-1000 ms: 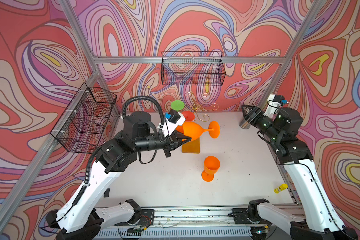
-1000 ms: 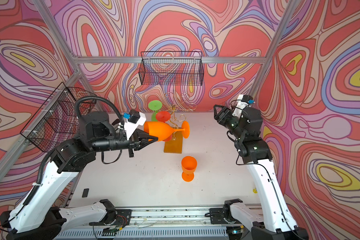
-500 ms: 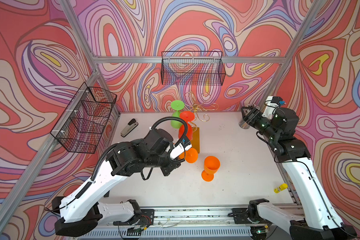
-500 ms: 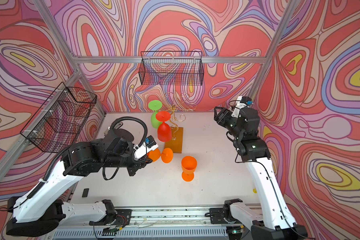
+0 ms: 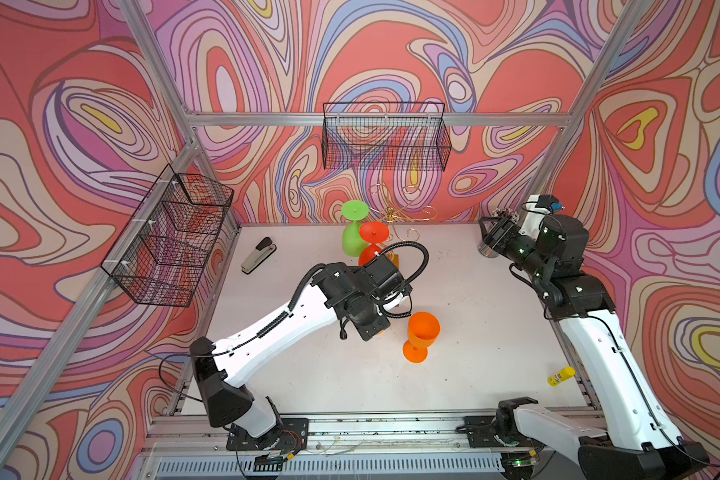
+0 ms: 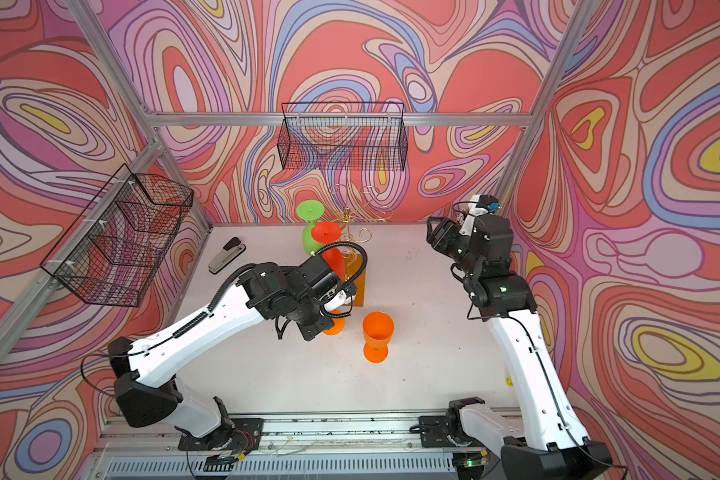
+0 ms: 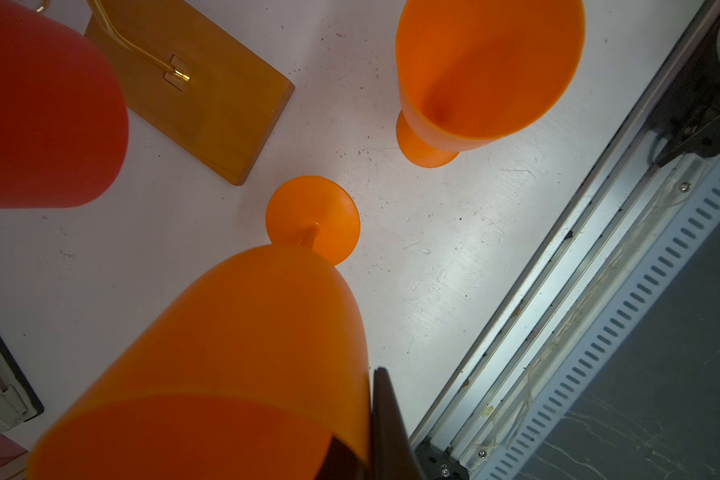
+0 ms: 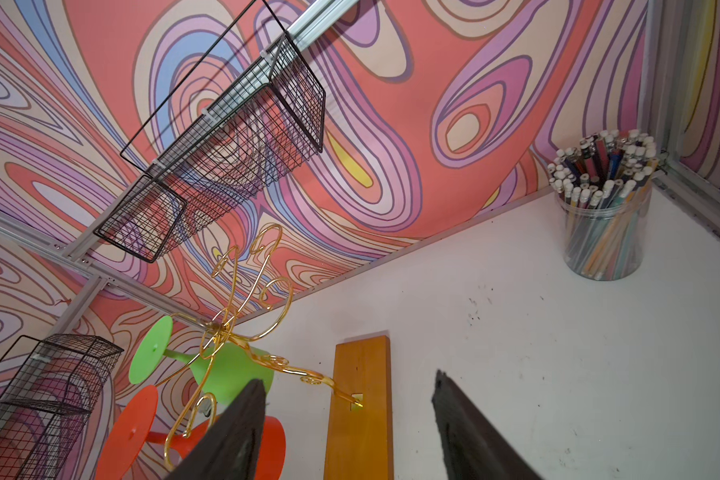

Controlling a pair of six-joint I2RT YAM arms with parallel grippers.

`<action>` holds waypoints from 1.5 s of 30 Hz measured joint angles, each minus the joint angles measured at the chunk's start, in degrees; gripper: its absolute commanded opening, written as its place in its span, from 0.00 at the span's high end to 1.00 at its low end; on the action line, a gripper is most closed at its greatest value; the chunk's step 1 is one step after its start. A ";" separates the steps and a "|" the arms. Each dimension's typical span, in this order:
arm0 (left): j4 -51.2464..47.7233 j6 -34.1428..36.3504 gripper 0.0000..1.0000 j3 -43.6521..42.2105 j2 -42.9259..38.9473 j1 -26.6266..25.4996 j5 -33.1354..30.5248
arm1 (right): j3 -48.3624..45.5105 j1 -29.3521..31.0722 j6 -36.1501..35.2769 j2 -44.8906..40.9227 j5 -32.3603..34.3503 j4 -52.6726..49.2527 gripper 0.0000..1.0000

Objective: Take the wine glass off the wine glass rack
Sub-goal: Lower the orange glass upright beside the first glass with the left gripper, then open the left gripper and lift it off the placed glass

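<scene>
My left gripper will release the orange wine glass, now hanging foot down in front of the rack, so that it stands on the table (image 5: 376, 352) (image 7: 373, 218), next to the second orange glass.
My left gripper (image 7: 368, 415) is shut on the rim of an orange wine glass (image 7: 242, 340), one finger inside the bowl and one outside. The glass hangs foot down, with its foot (image 6: 334, 326) still above the table. In both top views the left wrist hides the jaws. The wine glass rack (image 5: 395, 214) is gold wire on an amber wooden base (image 7: 192, 87). It stands just behind, with a red glass (image 5: 373, 232) and a green glass (image 5: 354, 237) hanging upside down on it. My right gripper (image 8: 348, 378) is open and empty at the far right.
A second orange glass (image 5: 422, 332) stands upright on the table beside the held one. A stapler (image 5: 258, 255) lies at the back left. A pencil cup (image 8: 603, 208) stands in the back right corner and a yellow tube (image 5: 561, 376) lies near the right rail. Black mesh baskets (image 5: 385, 137) (image 5: 171, 237) hang on the walls.
My left arm turned the orange glass from lying sideways to foot down and lowered it beside the standing orange glass. The right arm barely moved.
</scene>
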 measured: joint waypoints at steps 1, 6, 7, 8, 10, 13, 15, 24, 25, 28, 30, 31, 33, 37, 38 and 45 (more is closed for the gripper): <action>-0.02 0.00 1.00 0.33 1.01 -0.11 0.07 | -0.04 0.00 -0.20 0.00 0.20 -0.02 0.33; 0.13 -0.02 1.00 0.44 4.00 -0.98 1.66 | -0.33 0.00 -0.90 -0.20 2.10 -0.13 0.32; 0.17 -0.02 1.00 0.44 4.33 -1.18 2.12 | -0.50 0.00 -1.05 -0.28 2.64 -0.20 0.32; 0.22 -0.02 1.00 0.44 4.59 -1.42 2.58 | -0.70 0.00 -1.09 -0.39 3.23 -0.22 0.33; 0.35 -0.02 1.00 0.44 4.98 -1.84 3.10 | -0.94 0.00 -1.11 -0.55 4.61 -0.42 0.32; 0.68 -0.11 1.00 0.42 5.55 -2.25 3.89 | -1.05 0.00 -1.27 -0.66 7.13 -1.29 0.32; 1.01 -0.22 1.00 0.24 5.97 -2.51 4.33 | -1.31 0.00 -1.29 -0.85 8.63 -1.68 0.32; 1.92 -0.59 1.00 -3.21 8.44 -2.99 4.94 | -2.23 0.00 -1.55 -2.45 13.51 -3.19 0.32; 1.95 -0.68 1.00 -3.56 8.55 -2.99 5.07 | -2.23 0.00 -1.55 -2.51 13.77 -3.30 0.32; 2.51 -0.72 1.00 -4.11 8.63 -3.06 5.46 | -2.23 0.00 -1.57 -2.56 14.38 -3.39 0.31; 2.95 -0.74 1.00 -4.13 8.68 -3.10 5.60 | -2.23 0.00 -1.55 -2.56 14.53 -3.41 0.32; 3.15 -0.74 1.00 -4.13 8.74 -3.17 5.60 | -2.23 0.00 -1.55 -2.56 14.56 -3.39 0.32; 3.21 -0.72 1.00 -4.13 9.14 -3.21 5.62 | -2.23 0.00 -1.55 -2.56 14.53 -3.41 0.32; 3.37 -0.74 0.97 -4.13 10.86 -3.26 5.60 | -2.23 0.00 -1.55 -2.56 14.53 -3.41 0.32; 3.48 -0.74 0.94 -4.11 11.06 -3.26 5.60 | -2.25 0.00 -1.55 -2.56 14.53 -3.41 0.32; 3.52 -1.05 0.67 -3.91 11.67 -3.32 5.53 | -2.69 0.00 -1.53 -2.54 14.51 -3.39 0.31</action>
